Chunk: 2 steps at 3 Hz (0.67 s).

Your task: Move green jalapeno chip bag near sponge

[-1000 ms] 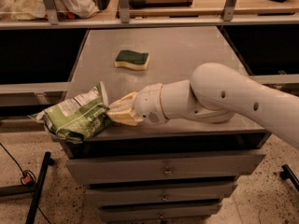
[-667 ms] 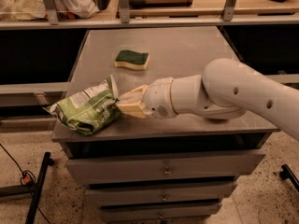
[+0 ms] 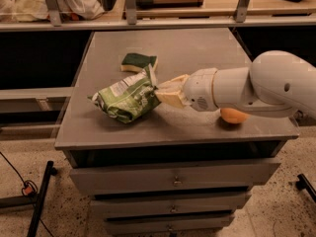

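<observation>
The green jalapeno chip bag, now held slightly above the table, will be let go by my gripper on the grey table (image 3: 164, 76) beside the front corner of the sponge that is nearest my arm.
The green jalapeno chip bag (image 3: 127, 97) is a crinkled green and white foil bag, held slightly raised over the left middle of the grey table (image 3: 197, 53). My gripper (image 3: 160, 93) reaches in from the right and is shut on the bag's right end. The sponge (image 3: 138, 62), dark green on top with a pale yellow base, lies flat just behind the bag, partly hidden by its upper corner. My white arm (image 3: 256, 85) stretches across the table's right side.
A round orange fruit (image 3: 233, 116) sits under my arm near the table's right front edge. Drawers (image 3: 173, 179) are below the tabletop. A shelf rail (image 3: 148, 21) with posts runs behind the table. A black stand leg (image 3: 42, 196) is on the floor at left.
My gripper has carried the chip bag from the table's front left corner inward and to the right, closer to the sponge. The arm has moved right with it.
</observation>
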### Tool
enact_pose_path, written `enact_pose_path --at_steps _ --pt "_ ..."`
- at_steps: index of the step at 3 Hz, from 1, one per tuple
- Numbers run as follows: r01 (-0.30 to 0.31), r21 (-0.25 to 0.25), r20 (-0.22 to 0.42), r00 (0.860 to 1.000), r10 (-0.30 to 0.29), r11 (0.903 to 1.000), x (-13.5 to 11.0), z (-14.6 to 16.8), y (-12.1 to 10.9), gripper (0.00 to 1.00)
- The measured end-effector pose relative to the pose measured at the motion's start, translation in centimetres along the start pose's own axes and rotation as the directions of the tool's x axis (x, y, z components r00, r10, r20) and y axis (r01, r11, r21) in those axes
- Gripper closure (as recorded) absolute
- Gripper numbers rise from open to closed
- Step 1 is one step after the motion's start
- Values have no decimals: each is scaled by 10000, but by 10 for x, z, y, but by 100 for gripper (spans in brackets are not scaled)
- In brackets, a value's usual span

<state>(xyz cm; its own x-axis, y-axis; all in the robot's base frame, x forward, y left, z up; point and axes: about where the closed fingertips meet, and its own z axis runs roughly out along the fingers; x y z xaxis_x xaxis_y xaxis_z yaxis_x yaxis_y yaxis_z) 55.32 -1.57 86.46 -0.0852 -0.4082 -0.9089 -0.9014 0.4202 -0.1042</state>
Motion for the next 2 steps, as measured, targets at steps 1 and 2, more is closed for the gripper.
enact_pose_path --at_steps 1,2 --pt "-314 332 -347 9989 325 9990 34 -24 -21 100" --pt "-408 653 -452 9980 438 9970 51 -42 -34 100"
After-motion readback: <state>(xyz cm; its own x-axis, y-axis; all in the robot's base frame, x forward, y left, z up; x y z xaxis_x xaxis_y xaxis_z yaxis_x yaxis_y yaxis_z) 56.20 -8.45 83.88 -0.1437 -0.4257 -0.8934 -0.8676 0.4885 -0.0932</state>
